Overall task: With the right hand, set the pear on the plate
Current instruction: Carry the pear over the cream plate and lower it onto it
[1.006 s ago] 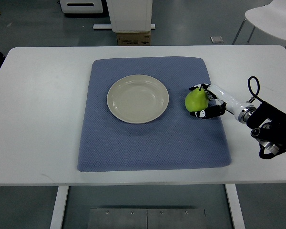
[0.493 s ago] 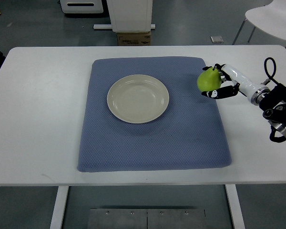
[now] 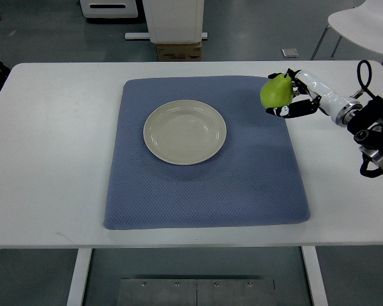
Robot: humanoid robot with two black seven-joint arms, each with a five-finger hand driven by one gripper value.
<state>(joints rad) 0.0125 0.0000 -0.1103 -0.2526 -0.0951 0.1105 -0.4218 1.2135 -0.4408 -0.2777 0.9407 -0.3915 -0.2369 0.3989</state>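
I need to let go of the green pear with my right gripper inside the rim on the arm's side of the cream plate (image 3: 200, 143).
A green pear (image 3: 274, 91) hangs in the air above the back right corner of the blue mat (image 3: 204, 185), held in my right hand (image 3: 287, 95), whose black-tipped fingers (image 3: 285, 111) are curled around it. The arm comes in from the right edge. A cream plate (image 3: 184, 132) lies empty on the mat, well to the left of the pear. Only a bit of my left arm shows, at the left edge.
The mat lies on a white table (image 3: 51, 159). Beyond the table's far edge stand a white cabinet and cardboard box (image 3: 178, 50); a white chair (image 3: 364, 25) is at the back right.
My right hand has lifted the pear off the mat, first carrying it back and to the right, then slightly left and higher. The plate has not moved.
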